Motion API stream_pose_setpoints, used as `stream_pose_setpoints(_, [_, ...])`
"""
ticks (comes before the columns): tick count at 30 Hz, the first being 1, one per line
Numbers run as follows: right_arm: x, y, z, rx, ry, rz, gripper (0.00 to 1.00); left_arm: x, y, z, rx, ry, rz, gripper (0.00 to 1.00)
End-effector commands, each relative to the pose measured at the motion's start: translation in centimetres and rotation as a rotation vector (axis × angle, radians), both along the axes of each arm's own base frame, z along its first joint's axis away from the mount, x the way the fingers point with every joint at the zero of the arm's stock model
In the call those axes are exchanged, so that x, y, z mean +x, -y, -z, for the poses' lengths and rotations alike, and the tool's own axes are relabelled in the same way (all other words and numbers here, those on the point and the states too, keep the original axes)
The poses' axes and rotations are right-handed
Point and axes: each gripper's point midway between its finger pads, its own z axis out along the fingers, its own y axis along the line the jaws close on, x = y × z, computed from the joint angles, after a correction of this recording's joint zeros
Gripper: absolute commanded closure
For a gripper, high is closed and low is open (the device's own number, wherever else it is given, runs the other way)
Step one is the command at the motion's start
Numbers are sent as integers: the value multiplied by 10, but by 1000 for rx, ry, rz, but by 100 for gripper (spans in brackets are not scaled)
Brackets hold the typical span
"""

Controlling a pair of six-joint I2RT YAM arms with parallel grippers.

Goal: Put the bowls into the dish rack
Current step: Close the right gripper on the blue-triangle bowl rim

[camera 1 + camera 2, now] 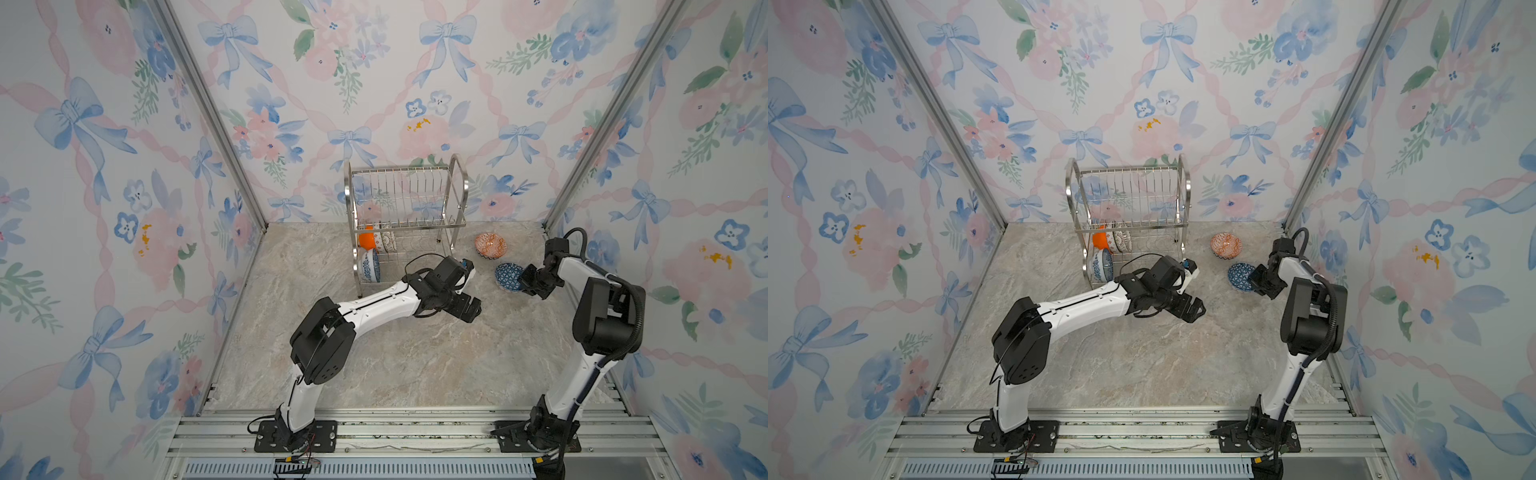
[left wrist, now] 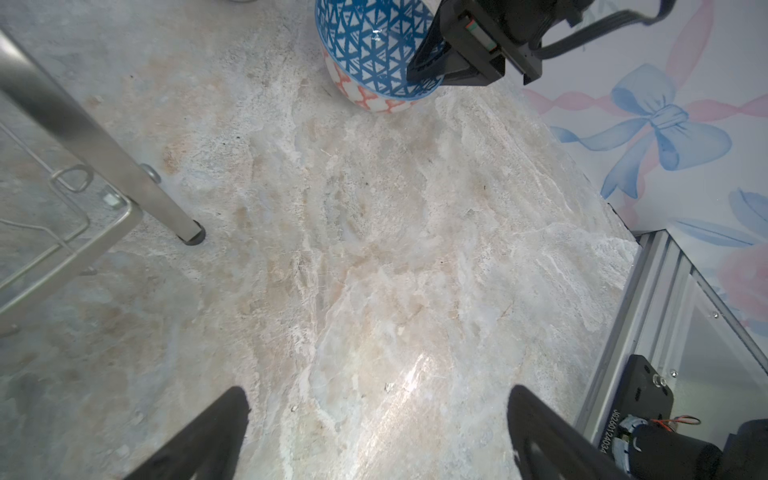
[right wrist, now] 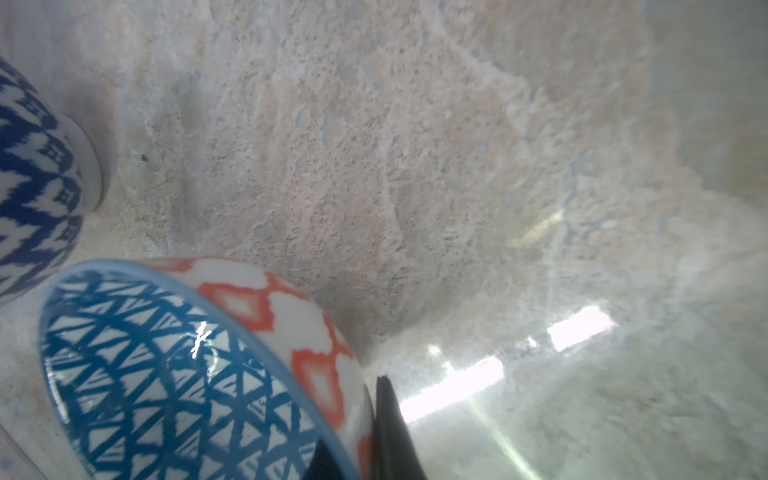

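Next, I let go of the dark-blue bowl with my right gripper on the marble table (image 1: 440,327) between the dish rack and metal rail.
The dark-blue triangle-patterned bowl (image 1: 508,276) (image 1: 1239,277) is tilted, its inside facing left, just right of the dish rack (image 1: 405,195) (image 1: 1129,191). My right gripper (image 1: 525,279) (image 1: 1255,279) (image 3: 357,453) is shut on its rim (image 3: 166,374), one finger inside and one outside; it also shows in the left wrist view (image 2: 432,70) on that bowl (image 2: 365,45). My left gripper (image 1: 473,309) (image 1: 1196,309) (image 2: 379,399) is open and holds nothing, over bare table. The orange-red-white bowl (image 1: 491,245) (image 1: 1225,245) lies behind. The rack's lower shelf holds the orange bowl (image 1: 366,240), two patterned bowls (image 1: 385,240) and the blue-white floral bowl (image 1: 370,266).
The rack's front right leg (image 2: 104,141) stands close to my left arm. A bowl with a blue zigzag outside (image 3: 33,187) sits right beside the held bowl. Floral walls close in the marble table (image 1: 415,365) on three sides; a metal rail runs along the front.
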Motion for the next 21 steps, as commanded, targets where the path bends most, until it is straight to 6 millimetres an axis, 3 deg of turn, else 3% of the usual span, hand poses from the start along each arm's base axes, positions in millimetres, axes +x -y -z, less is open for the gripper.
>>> stream_pose_setpoints(1, [-9,-11,-19,-11,17,-34,100,1,-3,-17,-7,40,1,2])
stream_pose_setpoints(13, [-33,-42,-39,8,50,-82,100,1,-21,-25,9,67,-70,2])
stream_pose_setpoints(21, [-71,-82,-45,12,46,-178,100,-1,-43,-34,9,72,-154,2])
